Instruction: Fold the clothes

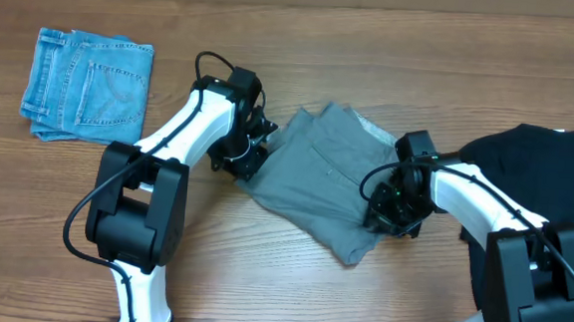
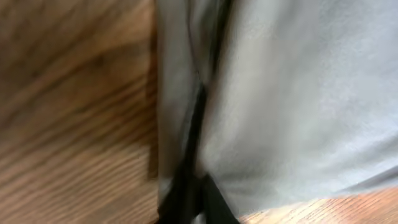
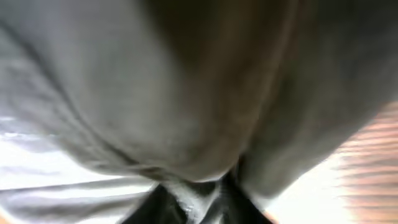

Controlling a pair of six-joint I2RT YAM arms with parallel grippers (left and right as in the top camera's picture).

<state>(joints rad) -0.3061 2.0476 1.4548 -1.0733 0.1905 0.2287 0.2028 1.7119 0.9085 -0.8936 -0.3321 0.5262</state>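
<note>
Next, my right gripper opens and takes their side edge (image 1: 378, 182) to straighten the clothes first, as the grey cloth bunches at it and the clothes lie slanted.
The grey clothes (image 1: 318, 179) lie partly folded on the wooden table between my two arms. My left gripper (image 1: 250, 157) is at their left edge and is shut on the grey cloth (image 2: 292, 106); its dark fingers (image 2: 193, 202) pinch a fold. My right gripper (image 1: 386, 212) is at the right edge, shut on the grey cloth (image 3: 186, 93), with fabric bunched between its fingers (image 3: 196, 199). Both wrist views are blurred and show cloth and bare wood.
Folded light-blue denim jeans (image 1: 87, 84) lie at the far left of the table (image 1: 260, 279). A plain black garment (image 1: 542, 162) lies at the right edge, close behind my right arm.
</note>
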